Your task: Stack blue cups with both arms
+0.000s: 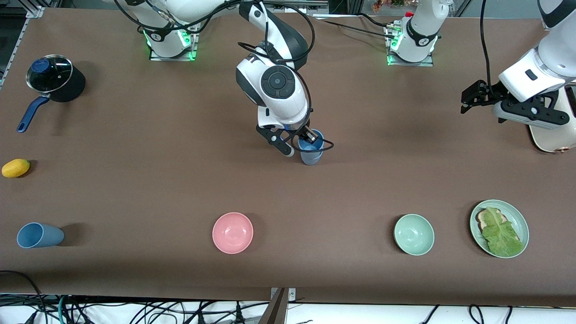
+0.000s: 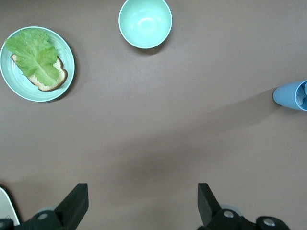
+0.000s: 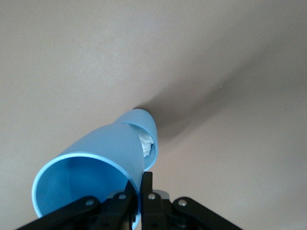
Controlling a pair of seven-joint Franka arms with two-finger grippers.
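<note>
The robot's right gripper needs to release the sky blue cup inside the blue cup (image 1: 311, 153) (image 3: 140, 146) that stands beneath it on the table.
My right gripper (image 1: 304, 140) is over the middle of the table, shut on the rim of the brighter sky blue cup (image 1: 311, 152), one finger inside and one outside. In the right wrist view the gripper (image 3: 144, 180) pinches the cup's wall (image 3: 103, 143), and the cup tilts down toward the table. Its base is clear of the table, at the mouth of another blue cup standing below it. This cup also shows in the left wrist view (image 2: 289, 95). A third blue cup stands upright near the front edge at the right arm's end. My left gripper (image 1: 469, 100) (image 2: 141, 189) waits open and empty in the air at the left arm's end.
A dark pot with a glass lid (image 1: 55, 77) and a yellow fruit (image 1: 15, 168) lie at the right arm's end. A pink bowl (image 1: 232, 232), a pale green bowl (image 1: 414, 234) (image 2: 145, 23) and a plate with bread and lettuce (image 1: 499, 228) (image 2: 37, 63) line the front. A cream object (image 1: 552, 137) sits under the left arm.
</note>
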